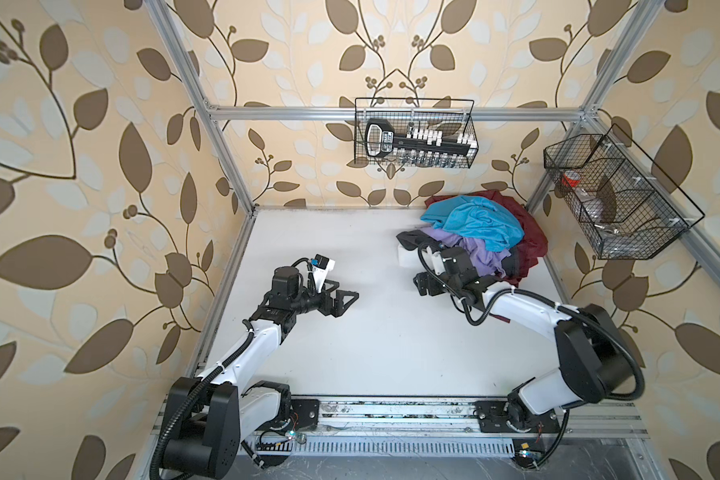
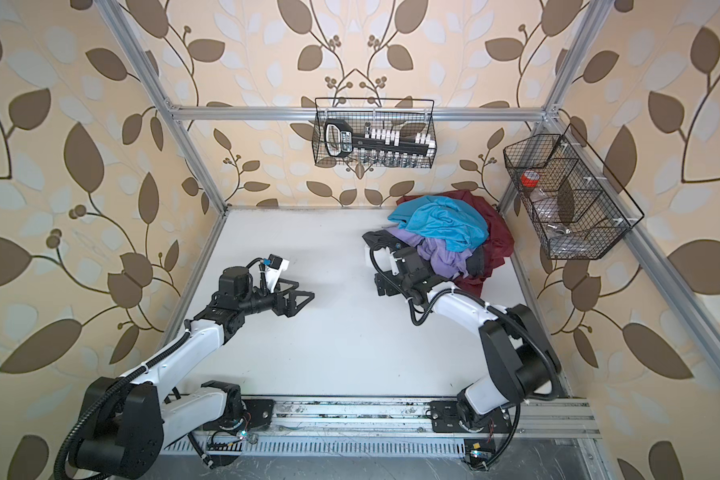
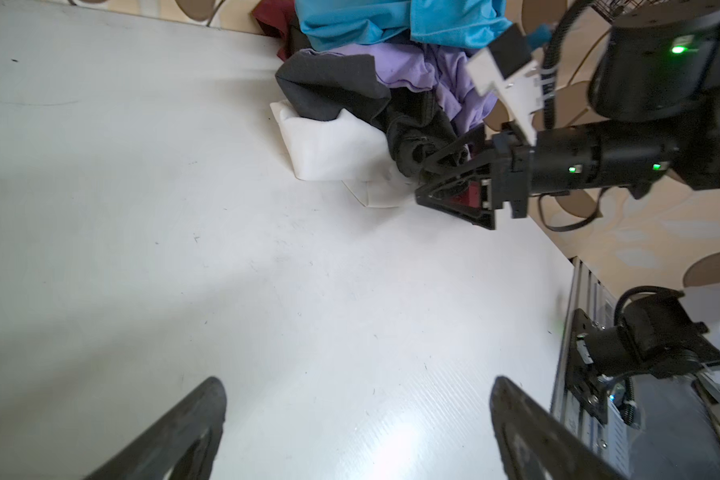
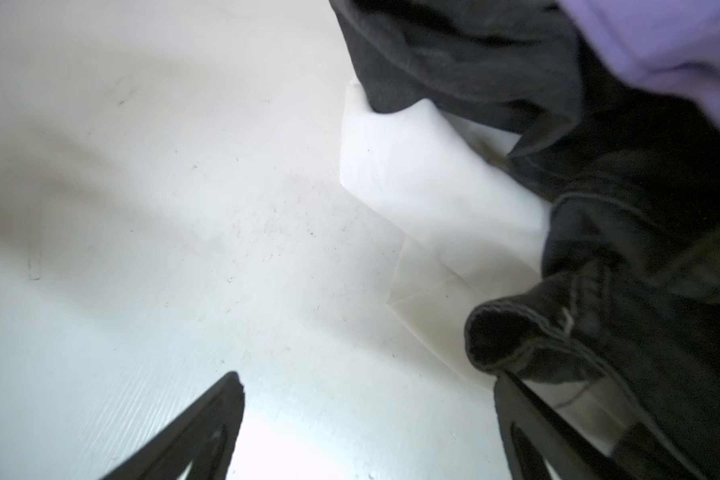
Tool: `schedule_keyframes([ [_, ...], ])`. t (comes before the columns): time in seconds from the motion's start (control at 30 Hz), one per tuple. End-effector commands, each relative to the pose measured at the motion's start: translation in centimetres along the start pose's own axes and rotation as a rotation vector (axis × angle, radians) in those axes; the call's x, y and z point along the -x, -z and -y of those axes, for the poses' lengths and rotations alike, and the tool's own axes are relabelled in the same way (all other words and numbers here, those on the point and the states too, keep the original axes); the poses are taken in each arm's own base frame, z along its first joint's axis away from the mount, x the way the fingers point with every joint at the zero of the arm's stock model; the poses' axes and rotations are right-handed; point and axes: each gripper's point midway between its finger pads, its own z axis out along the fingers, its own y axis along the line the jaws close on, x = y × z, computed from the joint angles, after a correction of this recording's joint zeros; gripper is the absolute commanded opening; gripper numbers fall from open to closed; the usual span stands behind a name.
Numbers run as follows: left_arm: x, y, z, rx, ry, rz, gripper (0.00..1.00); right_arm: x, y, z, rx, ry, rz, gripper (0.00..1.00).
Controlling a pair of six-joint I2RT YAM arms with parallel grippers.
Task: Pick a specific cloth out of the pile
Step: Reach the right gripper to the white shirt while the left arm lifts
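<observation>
I should move my right gripper over and grab the cloth's exposed part (image 4: pixel 436 184), because a dark cuff covers the white cloth's near edge at my right gripper's finger.
The pile (image 1: pixel 470 226) (image 2: pixel 441 224) of turquoise, lilac, maroon and dark grey garments lies at the table's back right. The white cloth (image 1: pixel 406 255) (image 3: pixel 333 145) (image 4: pixel 412 174) pokes out flat from under the dark grey garment (image 3: pixel 329 87) (image 4: pixel 474 62) at the pile's left foot. My right gripper (image 1: pixel 420 283) (image 2: pixel 381 284) (image 3: pixel 422 178) (image 4: pixel 366 390) is open, low over the table at the cloth's near corner. One of its fingers (image 4: pixel 512 411) rests against a dark cuff; only bare table lies between its jaws. My left gripper (image 1: pixel 350 297) (image 2: pixel 306 297) (image 3: pixel 358 390) hovers open at mid-left, empty.
A wire basket (image 1: pixel 414 133) with tools hangs on the back rail. Another wire basket (image 1: pixel 612 199) hangs on the right frame. Aluminium posts edge the white table (image 1: pixel 350 353), and the arms' base rail (image 1: pixel 391 409) runs along the front.
</observation>
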Motion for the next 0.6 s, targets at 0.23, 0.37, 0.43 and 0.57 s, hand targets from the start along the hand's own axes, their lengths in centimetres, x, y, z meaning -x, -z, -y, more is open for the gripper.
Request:
schedule_keyframes([
  [0.23,2.0,-0.1,1.5,-0.082,-0.03,0.044,0.99,0.5,-3.8,-0.5,-0.05,-0.066,-0.106,0.84],
  [0.37,2.0,-0.2,1.5,-0.082,-0.028,0.042,0.99,1.4,-2.8,-1.9,-0.095,-0.017,-0.068,0.84],
  [0.43,2.0,-0.1,1.5,-0.081,-0.029,0.043,0.99,2.4,-1.8,-3.1,-0.127,0.024,-0.037,0.84],
  [0.57,2.0,0.0,1.5,-0.077,-0.032,0.049,0.99,4.0,-0.3,-5.2,-0.15,0.074,0.014,0.84],
])
